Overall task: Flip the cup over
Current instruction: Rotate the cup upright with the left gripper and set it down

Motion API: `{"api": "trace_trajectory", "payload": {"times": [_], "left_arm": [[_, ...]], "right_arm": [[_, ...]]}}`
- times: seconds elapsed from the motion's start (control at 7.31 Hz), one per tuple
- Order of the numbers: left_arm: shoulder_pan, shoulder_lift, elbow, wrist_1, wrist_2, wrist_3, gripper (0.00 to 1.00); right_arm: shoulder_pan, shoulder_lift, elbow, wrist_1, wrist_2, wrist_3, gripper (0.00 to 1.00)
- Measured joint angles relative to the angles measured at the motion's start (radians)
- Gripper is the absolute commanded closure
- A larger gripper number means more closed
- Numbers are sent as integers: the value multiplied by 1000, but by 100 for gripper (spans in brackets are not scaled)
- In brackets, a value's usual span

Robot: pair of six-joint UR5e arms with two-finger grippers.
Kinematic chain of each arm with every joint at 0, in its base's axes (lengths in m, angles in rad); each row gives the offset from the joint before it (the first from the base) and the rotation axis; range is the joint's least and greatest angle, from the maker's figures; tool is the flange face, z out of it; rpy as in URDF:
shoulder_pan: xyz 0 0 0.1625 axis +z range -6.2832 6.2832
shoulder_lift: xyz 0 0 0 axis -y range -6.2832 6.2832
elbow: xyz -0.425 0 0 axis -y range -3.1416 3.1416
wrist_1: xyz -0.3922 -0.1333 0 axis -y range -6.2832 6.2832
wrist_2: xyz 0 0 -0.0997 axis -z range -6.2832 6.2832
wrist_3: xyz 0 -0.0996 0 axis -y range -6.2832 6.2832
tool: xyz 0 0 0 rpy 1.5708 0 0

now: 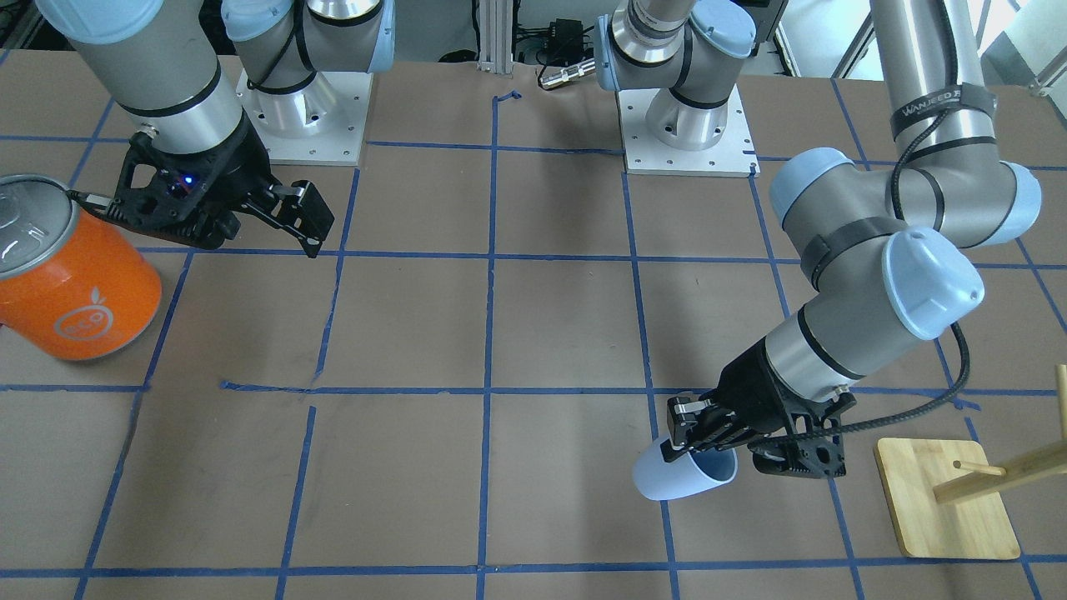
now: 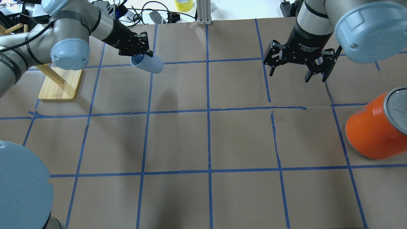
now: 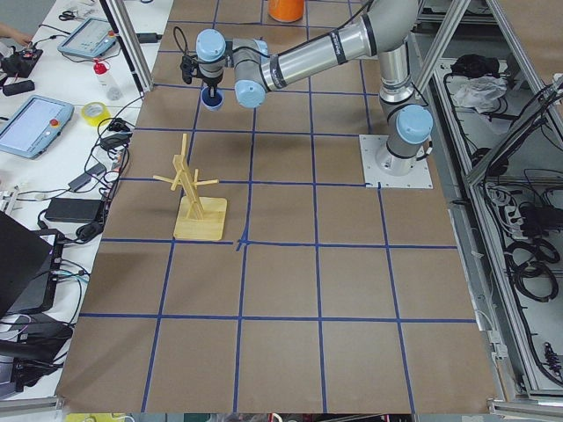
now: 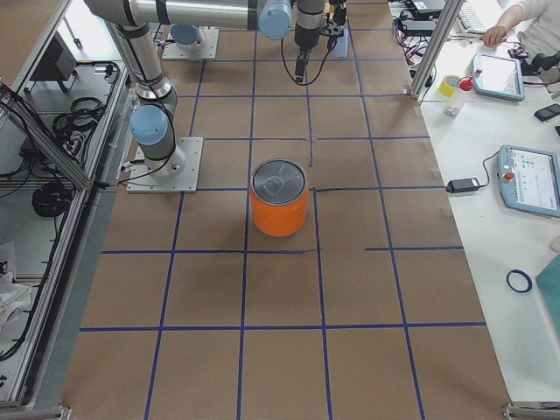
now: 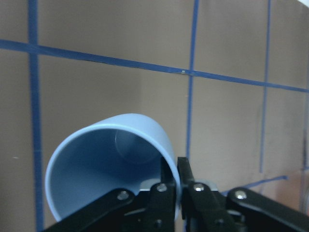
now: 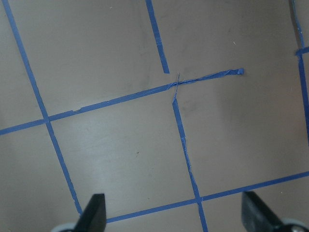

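Note:
Next, I release the cup from my left gripper on the bare tape square (image 1: 768, 486) next to the wooden peg stand. The cup is still tilted above the table.
The cup (image 1: 683, 477) is a small pale bluish-white tumbler, blue inside. My left gripper (image 1: 696, 433) is shut on its rim and holds it tilted nearly on its side above the table. In the overhead view the cup (image 2: 149, 64) hangs from the left gripper (image 2: 140, 52) at the far left. The left wrist view looks into the cup's open mouth (image 5: 106, 159), with one finger inside the rim and one outside. My right gripper (image 2: 291, 74) is open and empty above the table at the far right. Its fingertips (image 6: 94, 212) stand wide apart over bare paper.
A large orange can (image 2: 372, 130) with a silver top stands at the robot's right edge, near the right gripper (image 1: 279, 212). A wooden peg stand (image 2: 60, 84) on a bamboo base (image 1: 946, 500) stands close to the left arm. Blue tape lines grid the brown table.

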Motion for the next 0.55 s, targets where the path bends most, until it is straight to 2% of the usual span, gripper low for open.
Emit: {"api": "trace_trajectory", "payload": {"times": [0.27, 0.55], "left_arm": [[-21, -23, 2, 37, 276, 159, 100], [-23, -65, -5, 51, 433, 240, 100]], "right_arm": [[0, 1, 1, 0, 0, 0, 0], [0, 0, 8, -1, 0, 0, 0]]}}
